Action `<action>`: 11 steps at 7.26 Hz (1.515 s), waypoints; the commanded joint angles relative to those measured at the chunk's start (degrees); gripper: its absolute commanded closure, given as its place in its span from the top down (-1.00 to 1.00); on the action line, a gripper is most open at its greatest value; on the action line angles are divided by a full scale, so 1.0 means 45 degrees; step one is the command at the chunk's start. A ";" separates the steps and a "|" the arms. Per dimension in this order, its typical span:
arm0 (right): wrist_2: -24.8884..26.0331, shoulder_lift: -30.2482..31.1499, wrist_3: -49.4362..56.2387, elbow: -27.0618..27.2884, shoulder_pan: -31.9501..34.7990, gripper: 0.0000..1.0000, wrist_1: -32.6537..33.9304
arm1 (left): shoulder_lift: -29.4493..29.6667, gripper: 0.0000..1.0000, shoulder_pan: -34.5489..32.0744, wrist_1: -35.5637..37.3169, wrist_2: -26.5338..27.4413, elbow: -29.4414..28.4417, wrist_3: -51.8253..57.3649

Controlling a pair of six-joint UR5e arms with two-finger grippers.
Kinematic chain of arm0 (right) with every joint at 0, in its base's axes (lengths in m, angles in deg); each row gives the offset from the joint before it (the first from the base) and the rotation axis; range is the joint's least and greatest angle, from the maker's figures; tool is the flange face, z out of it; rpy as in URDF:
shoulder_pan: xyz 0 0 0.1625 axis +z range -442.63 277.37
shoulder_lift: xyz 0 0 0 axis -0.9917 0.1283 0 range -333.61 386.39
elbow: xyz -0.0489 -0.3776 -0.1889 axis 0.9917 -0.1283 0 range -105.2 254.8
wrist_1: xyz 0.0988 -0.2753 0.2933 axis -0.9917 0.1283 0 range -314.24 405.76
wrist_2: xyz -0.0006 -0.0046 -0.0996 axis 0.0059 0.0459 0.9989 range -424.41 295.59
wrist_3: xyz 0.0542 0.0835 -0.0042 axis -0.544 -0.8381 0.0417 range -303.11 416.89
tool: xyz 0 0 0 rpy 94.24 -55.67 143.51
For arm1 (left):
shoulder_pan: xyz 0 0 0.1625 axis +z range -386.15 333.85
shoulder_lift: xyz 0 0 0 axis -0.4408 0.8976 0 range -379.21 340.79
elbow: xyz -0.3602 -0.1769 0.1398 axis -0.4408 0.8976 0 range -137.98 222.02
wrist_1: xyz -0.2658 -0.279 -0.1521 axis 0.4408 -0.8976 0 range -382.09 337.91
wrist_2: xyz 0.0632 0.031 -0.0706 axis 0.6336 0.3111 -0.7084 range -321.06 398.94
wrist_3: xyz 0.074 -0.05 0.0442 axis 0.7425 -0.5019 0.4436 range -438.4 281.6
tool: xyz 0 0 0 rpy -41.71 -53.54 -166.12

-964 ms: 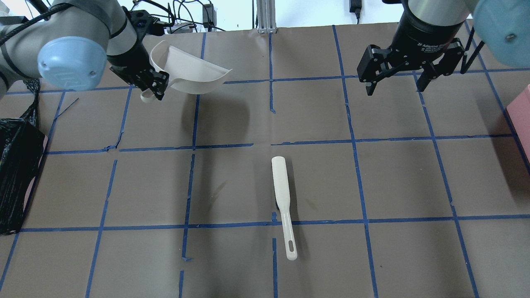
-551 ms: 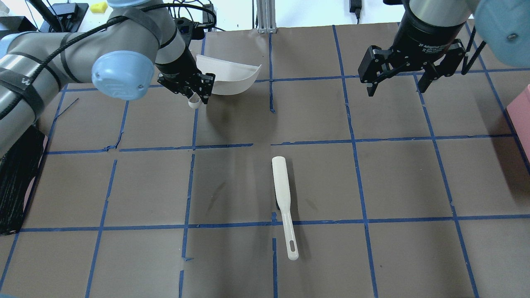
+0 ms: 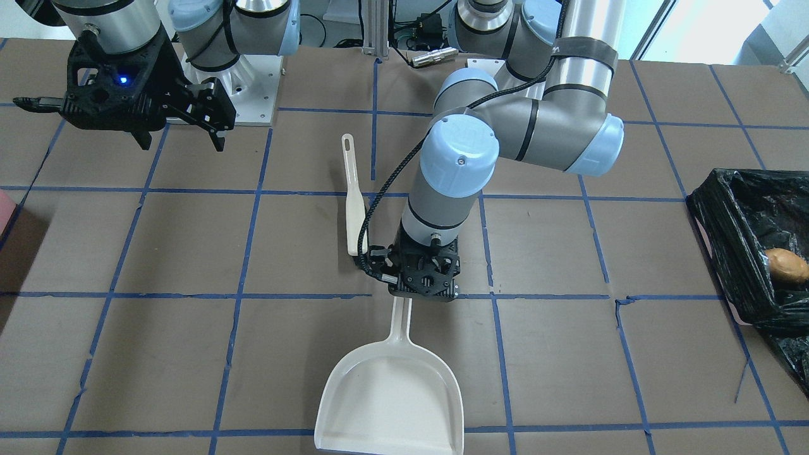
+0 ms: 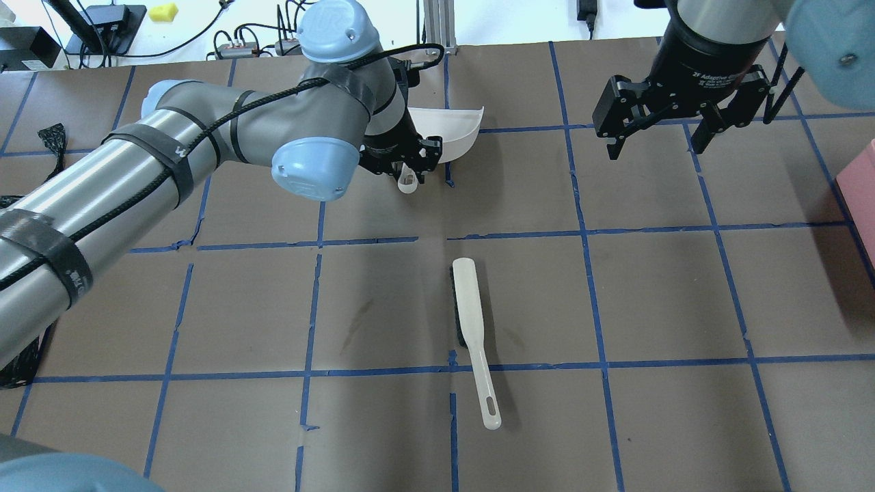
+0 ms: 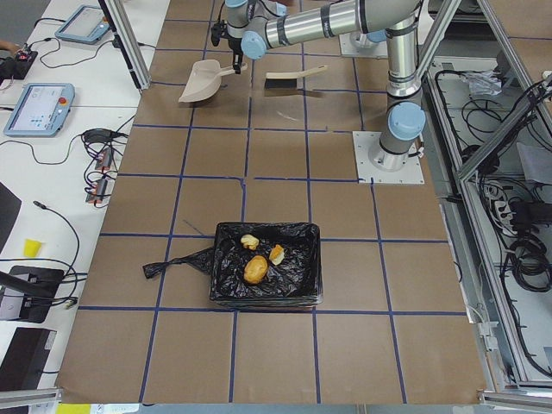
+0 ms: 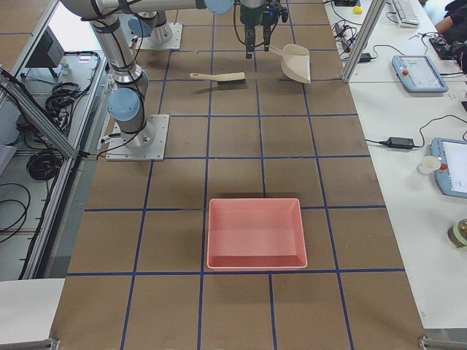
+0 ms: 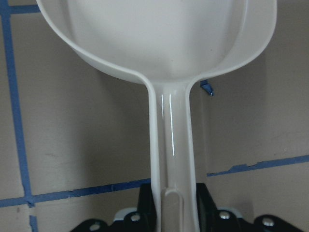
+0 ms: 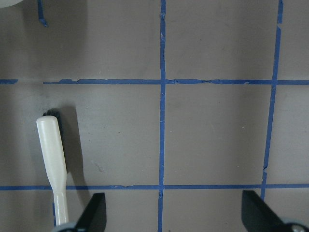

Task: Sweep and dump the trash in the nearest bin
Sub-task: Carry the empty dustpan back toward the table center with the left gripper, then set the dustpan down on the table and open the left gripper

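Note:
The robot's left gripper needs to release the white dustpan on the brown table (image 3: pixel 360 380) (image 7: pixel 205 63) just past the head of the hand brush.
My left gripper (image 3: pixel 422 278) is shut on the handle of a white dustpan (image 3: pixel 392 392) and holds it low over the far middle of the table. It also shows in the overhead view (image 4: pixel 454 130). The left wrist view shows the pan (image 7: pixel 159 34) empty. The bin (image 5: pixel 224 259), lined with a black bag, stands at the table's left end. It holds the tan lump (image 5: pixel 255 269) and two bread-like chunks (image 5: pixel 249 241). The lump also shows in the front view (image 3: pixel 787 265). My right gripper (image 4: pixel 656 147) is open and empty above the far right.
A white hand brush (image 4: pixel 472 321) lies tilted at the table's middle, handle toward the robot; it also shows in the right wrist view (image 8: pixel 52 159). A pink tray (image 6: pixel 255 203) sits at the table's right end. Blue tape lines grid the brown table.
My left arm has swung right from the bin side to the far middle of the table, carrying the dustpan. The right gripper has stayed put, but the brush has tipped a little to the right.

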 commanded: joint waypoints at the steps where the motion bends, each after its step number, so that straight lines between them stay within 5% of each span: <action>1: 0.0000 0.0004 0.0000 0.0001 0.0015 1.00 -0.0020 | 0.0336 -0.96 -0.0462 0.0644 -0.0052 0.0282 -0.0918; 6: 0.0000 0.0004 0.0000 0.0001 -0.0004 1.00 -0.0020 | 0.0493 -0.92 -0.1146 0.1349 -0.0052 0.0321 -0.1760; 8: 0.0000 0.0004 0.0000 0.0001 0.0015 1.00 -0.0039 | 0.0435 -0.64 -0.1146 0.1368 0.0025 0.0807 -0.1605; 9: 0.0000 0.0004 0.0000 0.0001 -0.0004 1.00 -0.0039 | 0.0203 0.52 -0.1088 0.1446 0.0084 0.0868 -0.1546; 10: 0.0000 0.0004 0.0000 0.0001 -0.0004 1.00 -0.0039 | 0.0104 1.00 -0.1049 0.1389 0.0104 0.0888 -0.1545; 11: 0.0000 0.0004 0.0000 0.0097 -0.0004 1.00 -0.0020 | -0.0033 1.00 -0.0933 0.1369 0.0143 0.0733 -0.1526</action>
